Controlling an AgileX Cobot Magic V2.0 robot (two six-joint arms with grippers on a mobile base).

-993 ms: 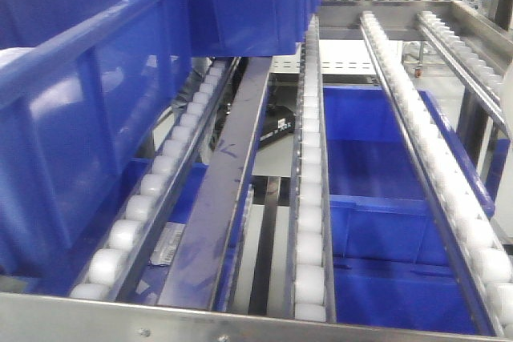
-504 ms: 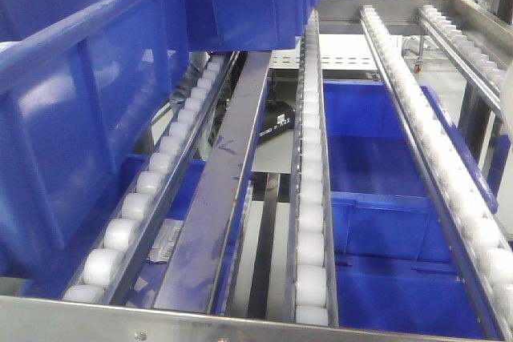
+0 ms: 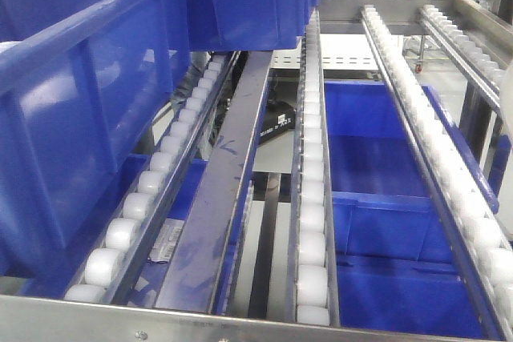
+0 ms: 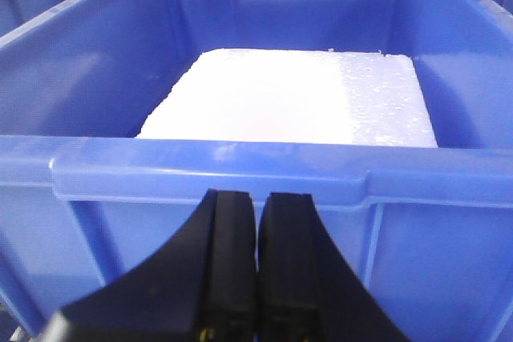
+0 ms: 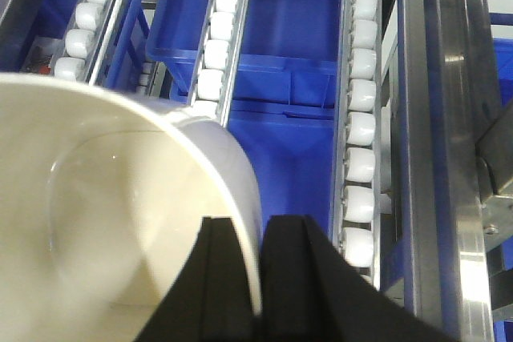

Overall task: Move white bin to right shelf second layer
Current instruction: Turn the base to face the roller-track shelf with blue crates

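Note:
The white bin will be put down by my right gripper across the roller rails (image 3: 416, 235) above the lower blue crates.
The white bin (image 5: 104, 198) fills the lower left of the right wrist view, glossy cream inside and empty. My right gripper (image 5: 255, 226) is shut on its wall, one finger inside and one outside. Beyond the bin run the roller rails of the right shelf second layer (image 5: 361, 118), seen in the front view as long rails (image 3: 311, 222) with white rollers and gaps. The front view shows only a sliver of the bin, at its right edge, and no gripper. My left gripper (image 4: 256, 198) is shut on nothing, just in front of a blue crate (image 4: 240, 170).
That blue crate holds a white foam block (image 4: 296, 98). Large blue crates (image 3: 88, 102) stand on the left rollers of the rack. More blue crates (image 3: 377, 198) sit on the level below, showing through the gaps. A steel front bar (image 3: 240, 322) edges the rack.
The front view shifted slightly a second ago, the rack sliding a little within the frame, and has since stayed still. Nothing on the rack moved.

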